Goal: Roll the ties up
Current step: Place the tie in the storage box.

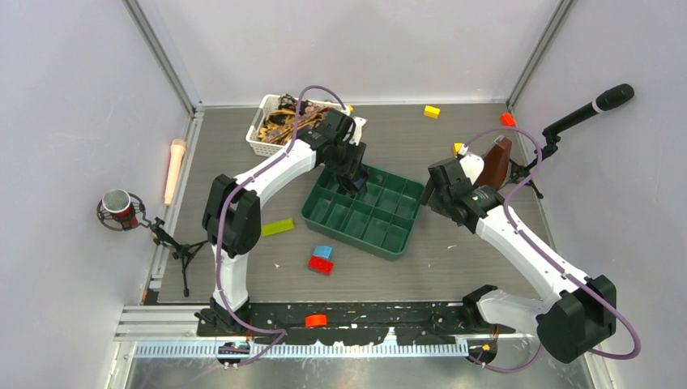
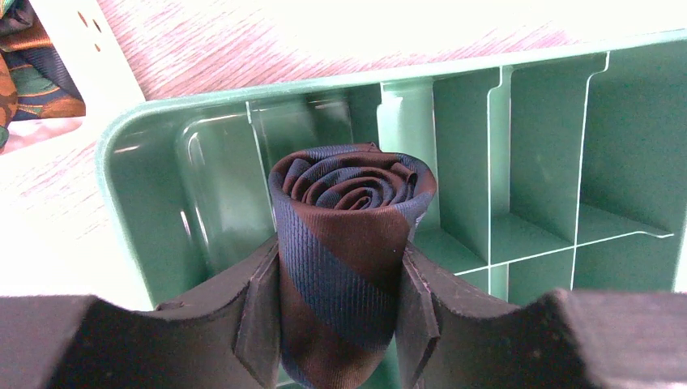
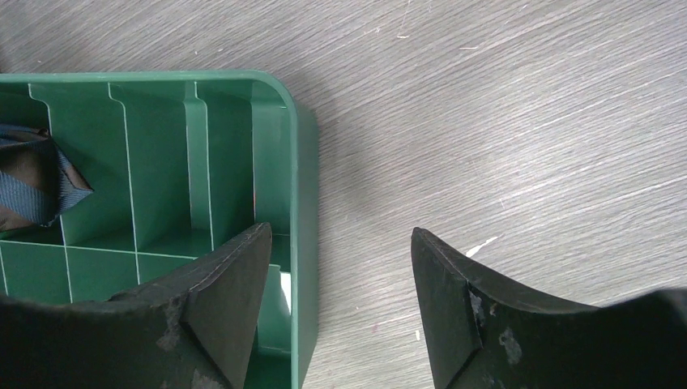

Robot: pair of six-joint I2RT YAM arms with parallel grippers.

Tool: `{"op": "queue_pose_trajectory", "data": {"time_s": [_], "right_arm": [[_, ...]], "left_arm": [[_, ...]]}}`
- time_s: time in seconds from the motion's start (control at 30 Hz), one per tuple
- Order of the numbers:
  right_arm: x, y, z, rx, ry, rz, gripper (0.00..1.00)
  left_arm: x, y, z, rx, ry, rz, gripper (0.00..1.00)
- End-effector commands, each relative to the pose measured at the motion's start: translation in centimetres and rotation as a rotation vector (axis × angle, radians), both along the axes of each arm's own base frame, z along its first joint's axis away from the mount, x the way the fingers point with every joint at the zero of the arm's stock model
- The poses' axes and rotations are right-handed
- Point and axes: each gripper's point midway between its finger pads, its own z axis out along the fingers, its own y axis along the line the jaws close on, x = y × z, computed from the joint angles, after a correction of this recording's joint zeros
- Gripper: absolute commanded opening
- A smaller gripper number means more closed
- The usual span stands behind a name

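Note:
My left gripper needs to release the rolled tie, now on its side over the green tray, in the tray's far-row compartment [image 1: 347, 189] [image 2: 336, 203], beside the corner compartment that is nearest to the basket.
A navy and brown striped tie [image 2: 348, 243], rolled into a tight coil, is held on its side between the fingers of my left gripper [image 2: 339, 267], which is shut on it. The coil hangs next to a corner compartment, over the far side of the green divided tray [image 2: 243, 93]. From above, the left gripper [image 1: 354, 180] covers most of the roll. My right gripper [image 3: 340, 231] is open at the tray's right end [image 1: 420, 194], one finger over a compartment, the other over the table, the tray wall [image 3: 306, 203] between them. The rolled tie [image 3: 32, 178] shows at that view's left edge.
A white basket [image 1: 261, 138] behind the tray holds several loose patterned ties [image 1: 283, 121]. Plastic bricks lie about: yellow [image 1: 432, 112], red [image 1: 508, 119], lime [image 1: 278, 228], blue [image 1: 323, 252], red [image 1: 320, 265]. Microphones on stands flank the table [image 1: 120, 209] [image 1: 587, 109].

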Motion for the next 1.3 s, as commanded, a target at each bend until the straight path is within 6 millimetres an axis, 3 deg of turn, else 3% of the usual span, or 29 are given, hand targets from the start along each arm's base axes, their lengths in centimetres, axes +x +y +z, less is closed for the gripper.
{"op": "queue_pose_trajectory", "data": {"time_s": [0.0,0.3,0.77,1.27], "right_arm": [[0.4,0.0,0.4,0.003,-0.018,-0.010,0.70],[0.3,-0.1,0.2,-0.002,-0.014,-0.011,0.70],[0.3,-0.1,0.1,-0.005,-0.009,-0.008,0.70],[0.2,-0.1,0.1,-0.003,-0.010,-0.009,0.70]], "left_arm": [[0.2,1.0,0.4,0.013,-0.015,0.034,0.18],[0.0,-0.1,-2.5,0.044,0.022,0.044,0.18],[0.6,2.1,-3.0,0.158,-0.022,0.103,0.13],[0.2,2.7,-3.9,0.187,-0.013,0.101,0.11]]}}
